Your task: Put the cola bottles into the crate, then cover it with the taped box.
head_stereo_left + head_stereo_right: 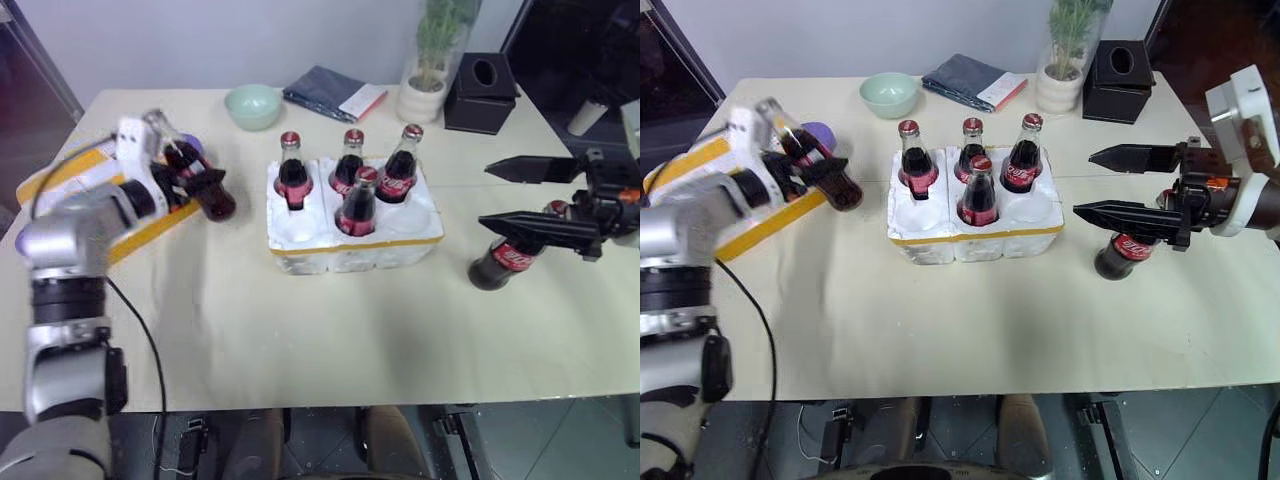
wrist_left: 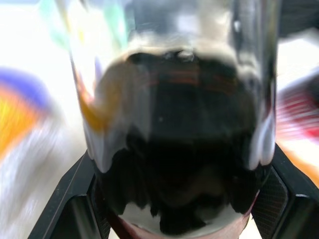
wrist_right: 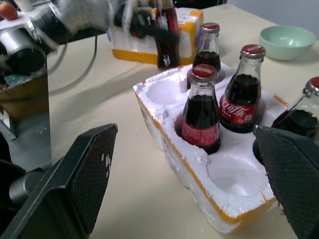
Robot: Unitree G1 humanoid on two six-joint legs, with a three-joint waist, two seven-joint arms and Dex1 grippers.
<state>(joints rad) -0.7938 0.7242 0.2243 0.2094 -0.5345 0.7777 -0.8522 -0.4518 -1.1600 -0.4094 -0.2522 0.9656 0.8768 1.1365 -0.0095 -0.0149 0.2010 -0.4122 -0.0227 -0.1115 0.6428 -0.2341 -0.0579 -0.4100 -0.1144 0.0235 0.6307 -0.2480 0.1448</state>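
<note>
I will let go of the cola bottle with my left gripper in the crate's empty front corner hole (image 1: 297, 229) nearest the taped box.
My left gripper (image 1: 188, 182) is shut on a cola bottle (image 1: 203, 186), holding it tilted in the air just right of the taped box (image 1: 685, 165) at the table's left. In the left wrist view the bottle (image 2: 179, 149) sits between both fingers. The crate (image 1: 350, 246) stands mid-table with several cola bottles upright in it: a back row (image 1: 350, 162) and one in the front middle well (image 1: 357, 207). The front corner wells are empty. Another cola bottle (image 1: 503, 260) stands on the table to the right of the crate. My right gripper (image 1: 485, 195) hovers open above it.
Along the far edge sit a green bowl (image 1: 253, 105), a dark blue folded item (image 1: 330, 92), a potted plant (image 1: 425, 90) and a black tissue box (image 1: 482, 92). A purple object (image 1: 818, 130) lies behind the held bottle. Bare table stretches in front of the crate.
</note>
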